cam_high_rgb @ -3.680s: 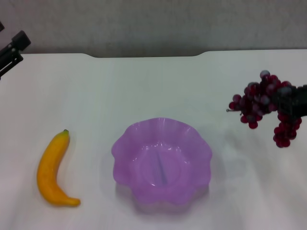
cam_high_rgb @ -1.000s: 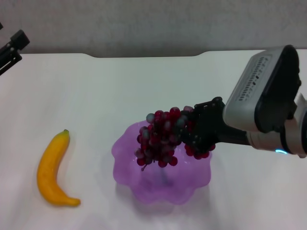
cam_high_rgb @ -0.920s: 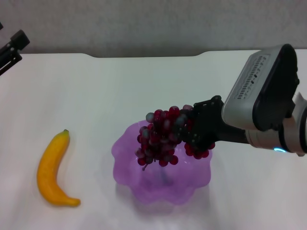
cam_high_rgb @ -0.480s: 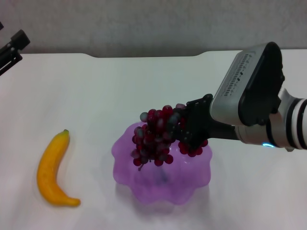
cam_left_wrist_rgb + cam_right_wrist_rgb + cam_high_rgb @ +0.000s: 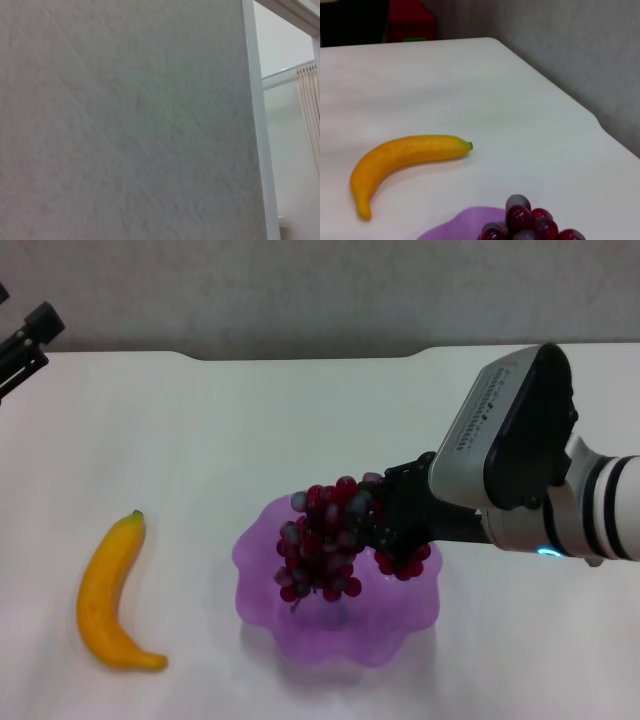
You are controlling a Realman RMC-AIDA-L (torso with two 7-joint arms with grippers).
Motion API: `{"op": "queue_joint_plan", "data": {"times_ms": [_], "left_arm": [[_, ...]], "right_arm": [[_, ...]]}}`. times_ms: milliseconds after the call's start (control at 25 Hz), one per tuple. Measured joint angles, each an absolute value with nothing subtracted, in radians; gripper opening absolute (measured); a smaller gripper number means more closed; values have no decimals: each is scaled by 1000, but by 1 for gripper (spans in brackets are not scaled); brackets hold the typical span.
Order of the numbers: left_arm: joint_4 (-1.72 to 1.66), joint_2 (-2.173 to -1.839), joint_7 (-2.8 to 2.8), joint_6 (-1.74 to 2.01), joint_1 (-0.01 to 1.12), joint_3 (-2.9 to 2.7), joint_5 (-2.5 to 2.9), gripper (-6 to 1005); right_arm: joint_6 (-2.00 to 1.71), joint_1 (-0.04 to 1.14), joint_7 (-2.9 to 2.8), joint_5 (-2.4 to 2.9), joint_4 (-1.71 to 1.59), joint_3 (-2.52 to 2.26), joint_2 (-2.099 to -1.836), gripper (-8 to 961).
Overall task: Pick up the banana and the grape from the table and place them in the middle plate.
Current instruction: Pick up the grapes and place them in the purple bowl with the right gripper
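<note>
Next, I let go of the grape with my right gripper on the bottom of the purple middle plate (image 5: 331, 587), near its center.
The grape (image 5: 322, 545) bunch hangs over the purple scalloped middle plate (image 5: 262, 595), its lower berries still above the plate. My right gripper (image 5: 392, 525) is shut on the bunch's right side, reaching in from the right. The right wrist view catches the top of the grape (image 5: 525, 225) and a bit of the plate (image 5: 455, 227). The yellow banana (image 5: 108, 595) lies on the white table (image 5: 250, 430) to the left of the plate, also seen as the banana (image 5: 400, 160) in the right wrist view. My left gripper (image 5: 25, 345) is parked at the far left edge.
The table's back edge has a dark notch (image 5: 300, 355) against a grey wall. The left wrist view shows a wall, with a door frame and a beige curtain at the right. A red and black object (image 5: 395, 20) stands beyond the table in the right wrist view.
My right gripper has carried the grape from the right side of the table over the plate, then lowered it slightly and shifted left. The banana has not moved.
</note>
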State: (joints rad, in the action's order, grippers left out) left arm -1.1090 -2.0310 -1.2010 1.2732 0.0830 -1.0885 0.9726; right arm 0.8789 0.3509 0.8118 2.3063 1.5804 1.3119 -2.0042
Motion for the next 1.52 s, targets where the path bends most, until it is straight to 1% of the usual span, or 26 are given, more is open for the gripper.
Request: {"op": "queue_joint_plan", "data": {"times_ms": [800,1120,1520], "left_arm": [[-1109,-2031,-1204,1273,85,-1090,973,754],[-1109,-2031,-1207,1273,86,-1091,973,754],[-1109,-2031,-1214,1273,89,-1089,983,754]], "right_arm": [[829,416,846,2227,1368,1308,-2005,326],[806,474,886,2157,1234,1305,-2005,326],[804,503,887,2153,1187,1304,-2005,327]]}}
